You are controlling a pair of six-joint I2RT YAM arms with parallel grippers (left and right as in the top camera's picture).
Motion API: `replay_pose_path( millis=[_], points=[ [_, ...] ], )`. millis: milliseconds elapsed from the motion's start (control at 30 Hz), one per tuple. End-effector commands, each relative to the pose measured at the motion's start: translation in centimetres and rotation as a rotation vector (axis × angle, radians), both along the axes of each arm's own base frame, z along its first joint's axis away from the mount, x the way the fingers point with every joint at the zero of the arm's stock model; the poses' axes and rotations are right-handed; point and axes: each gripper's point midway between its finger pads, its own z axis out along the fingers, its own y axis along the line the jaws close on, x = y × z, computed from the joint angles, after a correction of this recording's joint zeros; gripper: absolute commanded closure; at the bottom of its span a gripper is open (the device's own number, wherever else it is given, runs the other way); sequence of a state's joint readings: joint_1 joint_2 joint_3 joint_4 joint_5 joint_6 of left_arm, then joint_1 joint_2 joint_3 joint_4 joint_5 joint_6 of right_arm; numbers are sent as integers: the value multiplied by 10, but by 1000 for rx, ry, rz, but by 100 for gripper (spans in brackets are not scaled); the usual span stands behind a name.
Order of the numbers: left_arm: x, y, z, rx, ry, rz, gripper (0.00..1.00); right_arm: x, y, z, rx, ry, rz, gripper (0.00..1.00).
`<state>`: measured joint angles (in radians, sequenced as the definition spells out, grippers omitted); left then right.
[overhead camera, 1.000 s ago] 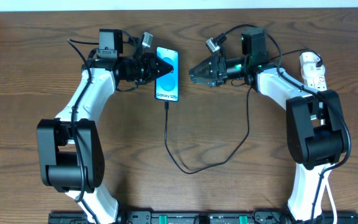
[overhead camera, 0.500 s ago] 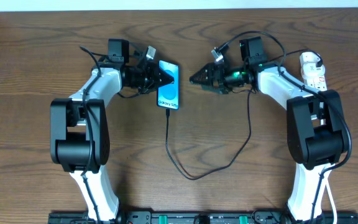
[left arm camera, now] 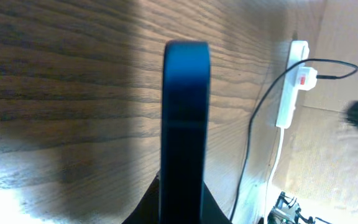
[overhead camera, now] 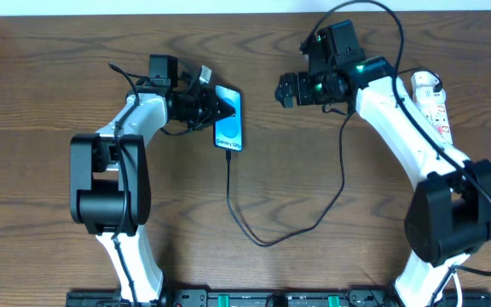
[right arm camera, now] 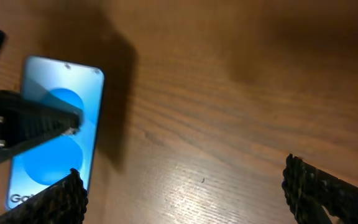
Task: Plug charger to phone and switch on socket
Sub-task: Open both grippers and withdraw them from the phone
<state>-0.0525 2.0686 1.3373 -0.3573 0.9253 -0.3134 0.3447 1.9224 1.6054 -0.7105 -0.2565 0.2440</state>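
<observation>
I need to use my left gripper to set the phone down flat and let go of it on the wooden table (overhead camera: 229,128), just behind the loop of the black cable.
The phone (overhead camera: 232,128) is held above the wooden table with its blue screen up. My left gripper (overhead camera: 222,109) is shut on its upper part, one finger (right arm camera: 36,121) across the screen. In the left wrist view the phone (left arm camera: 185,112) shows edge-on between the jaws of the left gripper (left arm camera: 184,208). The charger's black cable (overhead camera: 229,183) runs from the phone's lower end, loops towards the front and rises to the socket (overhead camera: 431,101) at the far right. My right gripper (overhead camera: 286,89) hangs open right of the phone (right arm camera: 55,124), with the right gripper (right arm camera: 188,193) over bare wood.
The white socket (left arm camera: 289,87) with its red switch sits near the table's right edge, a white cord trailing from it. The cable (left arm camera: 253,130) crosses the wood between phone and socket. A pale wall borders the table's far edge.
The right arm has drawn back and up towards the far edge, its gripper turned and still open. The left gripper lowered the phone towards the table, then held still.
</observation>
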Motion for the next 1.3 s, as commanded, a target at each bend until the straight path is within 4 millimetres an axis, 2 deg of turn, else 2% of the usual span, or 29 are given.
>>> replay_pose_path(
  millis=[0, 133, 333, 533, 867, 1067, 1100, 1267],
  points=[
    [-1, 1, -17, 0, 30, -6, 93, 2, -12, -4, -82, -16, -17, 4],
    [-1, 1, -18, 1, 28, -6, 93, 0, -13, -6, -86, -7, -16, 13],
    [0, 1, -21, 8, 28, -4, 93, 0, -11, -5, -78, -5, -12, 17],
    [1, 14, -40, 99, 80, 58, 93, 1, -10, -4, -71, -9, -10, 15],
    [-3, 14, -57, 101, 125, 60, 92, 1, -10, -4, -70, -9, -9, 14],
    [-3, 14, -57, 101, 125, 60, 83, 0, -8, -4, -62, -7, -5, 12],
    [-3, 14, -57, 101, 124, 60, 78, 0, -8, -4, -59, -6, -3, 11],
    [-3, 14, -58, 103, 124, 60, 69, -1, -6, -3, -49, -3, 3, 11]
  ],
)
